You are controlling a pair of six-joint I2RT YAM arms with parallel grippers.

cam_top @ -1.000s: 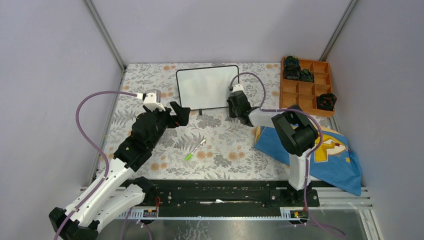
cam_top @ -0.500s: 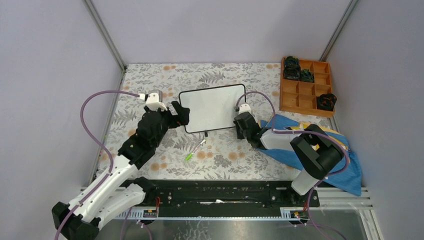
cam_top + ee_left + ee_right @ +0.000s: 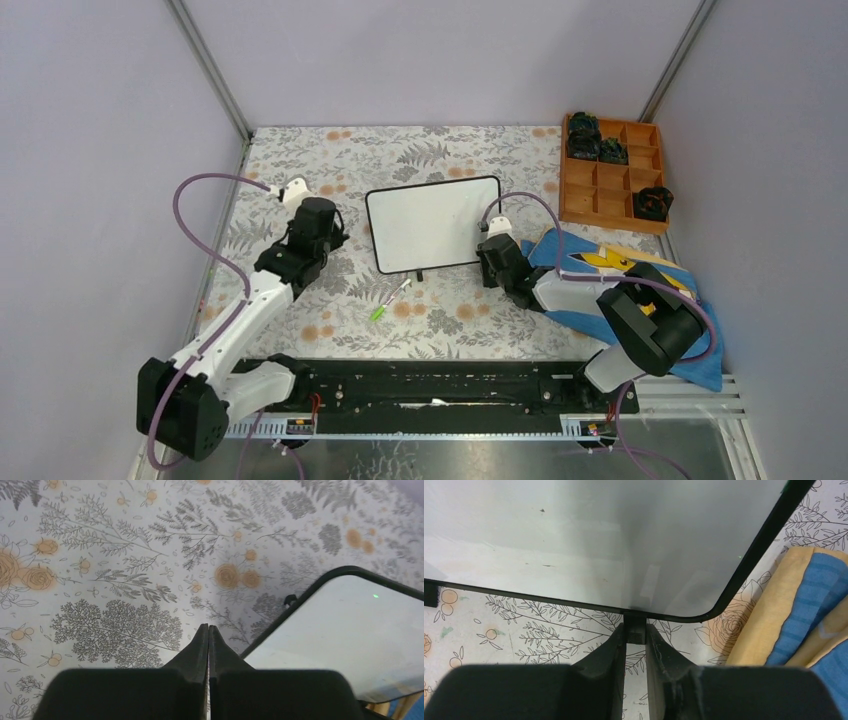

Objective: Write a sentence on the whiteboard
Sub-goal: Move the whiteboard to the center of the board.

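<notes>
I need to release the whiteboard from my right gripper a little farther outward and to the left on the floral tablecloth (image 3: 415, 203), away from the wooden tray.
The whiteboard (image 3: 430, 222) stands tilted mid-table, white with a thin black frame. Its face is blank apart from a tiny green speck (image 3: 375, 596); the sentence does not show on it. My right gripper (image 3: 492, 255) sits at the board's near right corner, its jaws shut on the small black foot (image 3: 635, 622) under the frame (image 3: 744, 575). In the right wrist view the right gripper (image 3: 635, 630) pinches that foot between both fingers. My left gripper (image 3: 335, 240) is left of the board, apart from it. In the left wrist view the left gripper (image 3: 208, 628) is shut on nothing, the whiteboard (image 3: 350, 640) to its right.
A green-capped marker (image 3: 390, 299) lies on the floral tablecloth (image 3: 300, 150) in front of the board. A blue and yellow cloth (image 3: 690, 335) lies under the right arm. A wooden compartment tray (image 3: 612, 175) with dark items stands at the back right.
The right gripper has pulled the whiteboard from the back toward the middle of the table. The left gripper has gone from open to shut and drawn back from the board's left edge.
</notes>
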